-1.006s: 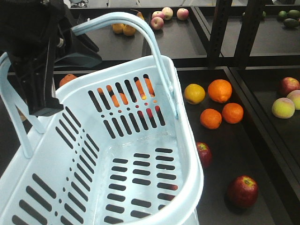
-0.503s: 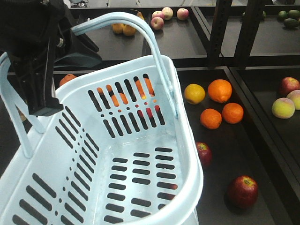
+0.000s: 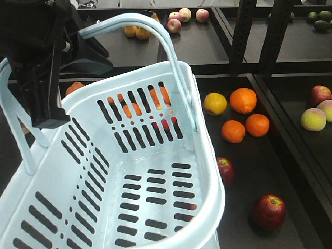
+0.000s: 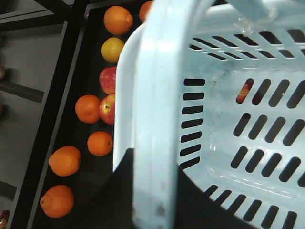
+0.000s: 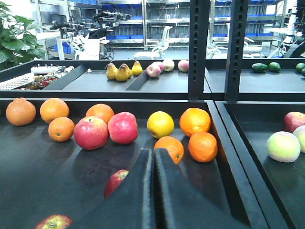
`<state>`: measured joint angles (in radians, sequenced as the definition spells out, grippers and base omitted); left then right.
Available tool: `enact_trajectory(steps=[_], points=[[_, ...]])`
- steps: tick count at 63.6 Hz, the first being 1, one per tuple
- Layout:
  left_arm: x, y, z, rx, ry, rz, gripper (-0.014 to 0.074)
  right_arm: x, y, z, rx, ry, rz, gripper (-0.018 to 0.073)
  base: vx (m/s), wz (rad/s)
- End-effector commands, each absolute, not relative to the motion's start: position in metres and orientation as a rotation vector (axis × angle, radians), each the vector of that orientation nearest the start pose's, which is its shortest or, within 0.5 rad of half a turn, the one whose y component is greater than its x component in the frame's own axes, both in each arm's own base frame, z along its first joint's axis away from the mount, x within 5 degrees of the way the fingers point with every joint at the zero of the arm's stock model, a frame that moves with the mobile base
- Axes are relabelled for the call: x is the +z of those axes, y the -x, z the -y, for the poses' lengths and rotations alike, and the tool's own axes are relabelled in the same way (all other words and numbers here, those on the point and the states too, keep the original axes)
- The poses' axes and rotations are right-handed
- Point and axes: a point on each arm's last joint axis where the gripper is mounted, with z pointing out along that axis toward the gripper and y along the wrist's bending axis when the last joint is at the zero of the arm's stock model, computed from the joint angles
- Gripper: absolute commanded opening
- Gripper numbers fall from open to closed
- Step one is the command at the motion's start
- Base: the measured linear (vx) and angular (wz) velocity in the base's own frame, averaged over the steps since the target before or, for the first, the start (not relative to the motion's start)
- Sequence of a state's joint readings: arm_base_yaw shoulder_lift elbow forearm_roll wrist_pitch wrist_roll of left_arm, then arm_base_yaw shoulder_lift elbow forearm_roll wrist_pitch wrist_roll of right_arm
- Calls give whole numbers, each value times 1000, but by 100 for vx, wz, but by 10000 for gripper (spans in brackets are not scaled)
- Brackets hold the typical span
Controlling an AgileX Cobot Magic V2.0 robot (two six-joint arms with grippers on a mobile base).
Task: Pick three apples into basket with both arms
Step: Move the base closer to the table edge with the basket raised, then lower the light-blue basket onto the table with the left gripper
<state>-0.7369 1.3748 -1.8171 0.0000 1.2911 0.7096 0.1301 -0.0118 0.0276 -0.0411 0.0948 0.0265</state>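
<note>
The robot's left gripper will release the pale blue basket on the dark shelf point(image 3: 109, 178) in front of the oranges.
The pale blue basket point(image 3: 155, 155) hangs tilted over the dark shelf, with nothing inside it. My left gripper point(image 3: 44, 111) is shut on one of its arched handles point(image 4: 155, 119), which runs between the black fingers point(image 4: 125, 191). One dark red apple point(image 3: 268, 211) lies right of the basket, and another point(image 3: 225, 170) is half hidden behind its rim. In the right wrist view, my right gripper point(image 5: 153, 151) is shut and empty, low over the shelf. An apple point(image 5: 116, 182) peeks out beside its left finger, and another point(image 5: 53, 223) lies at the bottom left.
Oranges point(image 3: 244, 99) and a yellow fruit point(image 3: 215, 103) lie behind the apples. Brighter pink-red apples point(image 5: 91, 132) sit among oranges point(image 5: 61, 129) further back. Black uprights point(image 3: 243, 36) divide the shelf bays. Pale fruit point(image 3: 313, 119) lies in the right bay.
</note>
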Motion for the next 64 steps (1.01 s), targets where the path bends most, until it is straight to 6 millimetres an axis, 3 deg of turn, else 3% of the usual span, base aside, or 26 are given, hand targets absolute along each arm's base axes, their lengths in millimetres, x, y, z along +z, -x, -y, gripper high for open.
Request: enact_trajectory(steps=[1,17,27,38,50,64], points=[[509,-179,165,-39,-1468,-1676,-6,199,-56,-7,85,116,-1517,-8,0,0],[509,-181,164,4,-1485,-1655,-6,199,-56,-7,85,116,-1517,-8,0,0],[503,-202,153,218,-1448,-1719,-6,199,-56,-7,85,116,-1517,-8,0,0],[493,-228,141,280,-1389,-1772,-6,199,-56,-7,85,116,-1517,-8,0,0],[447,-268,128,405,-1471,-1787,-6,199,-56,-7,85,116,-1517,-8,0,0],[386,-309,117,457,-1430,-1783,-6,199,-56,-7,85,116,-1517,-8,0,0]])
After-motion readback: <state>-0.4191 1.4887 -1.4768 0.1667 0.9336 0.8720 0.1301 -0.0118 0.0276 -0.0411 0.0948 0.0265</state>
